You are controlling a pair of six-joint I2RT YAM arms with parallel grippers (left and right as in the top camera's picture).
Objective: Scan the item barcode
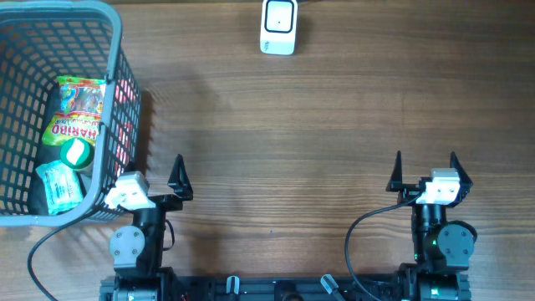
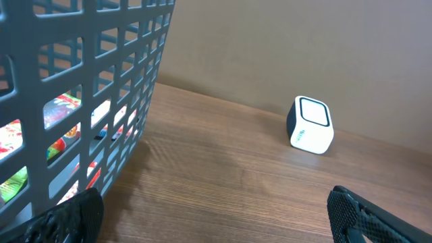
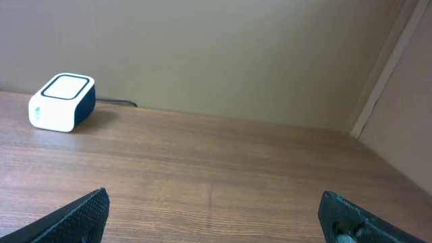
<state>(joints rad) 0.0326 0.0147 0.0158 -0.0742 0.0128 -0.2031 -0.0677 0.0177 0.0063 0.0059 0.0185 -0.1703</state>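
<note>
Next, I close my left gripper on the sides (image 1: 77,154) of the green and white round piece, between the Haribo bag and the teal packet.
The scanner (image 1: 278,27), a small white and dark blue box, stands at the table's far edge; it also shows in the left wrist view (image 2: 311,125) and the right wrist view (image 3: 62,102). Items lie in the grey basket (image 1: 117,75) at the left: a Haribo bag (image 1: 77,109), a green and white round piece (image 1: 77,152) and a teal packet (image 1: 58,186). My left gripper (image 1: 150,171) is open beside the basket's near right corner, holding nothing (image 2: 216,216). Over bare wood at the near right, my right gripper (image 1: 425,163) is open and empty too (image 3: 214,214).
The basket wall (image 2: 81,88) fills the left of the left wrist view, with coloured packets showing through its mesh. A dark cable runs from the scanner along the back wall (image 3: 118,102). A beige wall corner (image 3: 378,88) closes the far right.
</note>
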